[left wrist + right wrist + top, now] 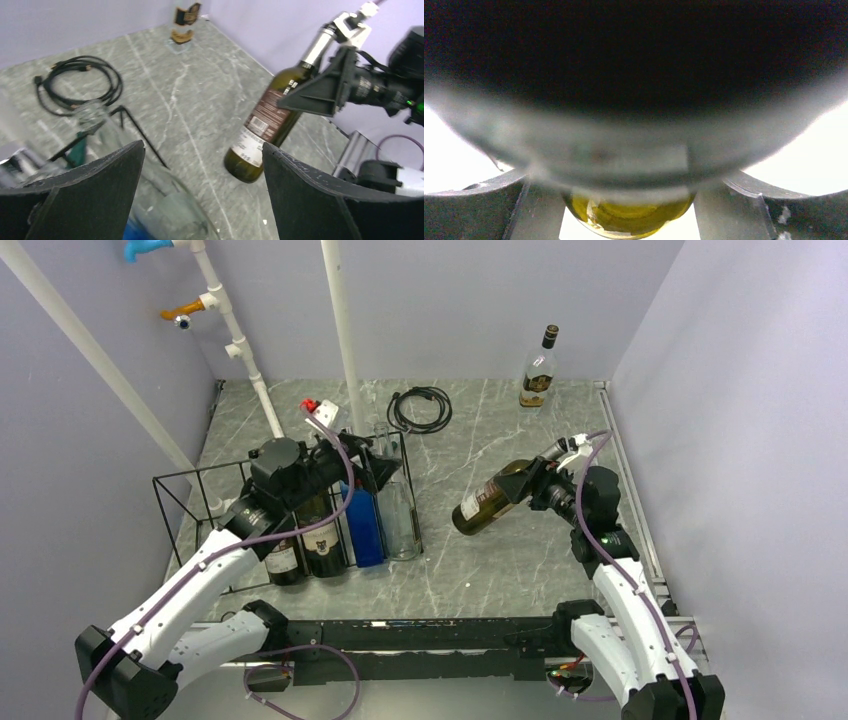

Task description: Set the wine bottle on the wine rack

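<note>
The robot's right gripper should release the wine bottle into the left gripper, above the wine rack's edge beside the clear bottle (420,483).
My right gripper (535,486) is shut on the shoulder of a dark green wine bottle (488,502) with a brown and white label. It holds the bottle tilted above the table, base pointing down-left toward the rack. The bottle also shows in the left wrist view (270,122) and fills the right wrist view (629,217). The wine rack (178,490), a low black wire frame, stands at the left and holds several bottles: two dark ones (322,545), a blue one (365,527) and a clear one (400,512). My left gripper (378,468) hovers open and empty over the rack's right end.
A clear liquor bottle (538,368) stands upright at the back right. A coiled black cable (420,407) lies at the back middle. White pipes (243,350) rise behind the rack. Purple walls close in the marble table (480,570) on three sides.
</note>
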`<state>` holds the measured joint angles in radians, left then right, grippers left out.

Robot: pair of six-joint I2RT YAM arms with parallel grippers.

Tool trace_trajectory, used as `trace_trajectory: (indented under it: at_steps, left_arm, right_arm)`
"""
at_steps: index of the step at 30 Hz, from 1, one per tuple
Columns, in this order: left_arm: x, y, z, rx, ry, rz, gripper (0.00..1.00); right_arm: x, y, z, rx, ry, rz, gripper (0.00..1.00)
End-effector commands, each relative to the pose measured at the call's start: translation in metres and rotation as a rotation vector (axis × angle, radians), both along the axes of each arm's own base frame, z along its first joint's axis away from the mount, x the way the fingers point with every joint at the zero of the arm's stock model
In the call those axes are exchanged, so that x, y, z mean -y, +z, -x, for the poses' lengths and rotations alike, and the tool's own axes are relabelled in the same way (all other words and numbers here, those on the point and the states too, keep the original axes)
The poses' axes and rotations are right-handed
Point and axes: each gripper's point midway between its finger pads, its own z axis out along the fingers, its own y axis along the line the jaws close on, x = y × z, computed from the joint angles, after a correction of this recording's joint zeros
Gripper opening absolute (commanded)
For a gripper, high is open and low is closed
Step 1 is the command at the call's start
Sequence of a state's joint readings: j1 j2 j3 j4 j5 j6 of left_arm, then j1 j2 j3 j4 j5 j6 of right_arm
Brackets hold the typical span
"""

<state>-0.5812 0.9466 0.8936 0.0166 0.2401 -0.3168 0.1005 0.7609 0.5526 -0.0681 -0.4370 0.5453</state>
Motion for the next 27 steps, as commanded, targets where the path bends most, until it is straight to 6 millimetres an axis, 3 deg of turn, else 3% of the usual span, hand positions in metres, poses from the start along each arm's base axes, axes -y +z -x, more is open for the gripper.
trace_trajectory:
  at_steps: [1, 7, 14, 20, 27]
  left_arm:
    - [0.024, 0.014, 0.027, 0.126, -0.126, 0.024, 0.94]
    - [0.042, 0.001, 0.042, 0.159, -0.143, -0.027, 0.97]
    - [0.052, -0.026, 0.03, 0.114, -0.094, -0.172, 1.0]
    - [0.061, -0.034, 0.033, 0.074, -0.137, -0.171, 0.99]
    - [0.081, -0.05, 0.042, -0.032, -0.229, -0.151, 0.99]
  right_arm:
    - [-0.021, 0.077, 0.002, 0.167, 0.076, -0.156, 0.0]
    - [-0.058, 0.099, 0.011, 0.185, 0.158, -0.213, 0.0]
    - [-0.102, 0.122, 0.024, 0.212, 0.271, -0.252, 0.0]
    - [-0.125, 0.122, 0.029, 0.196, 0.332, -0.305, 0.0]
    - [-0.137, 0.123, 0.033, 0.202, 0.346, -0.313, 0.0]
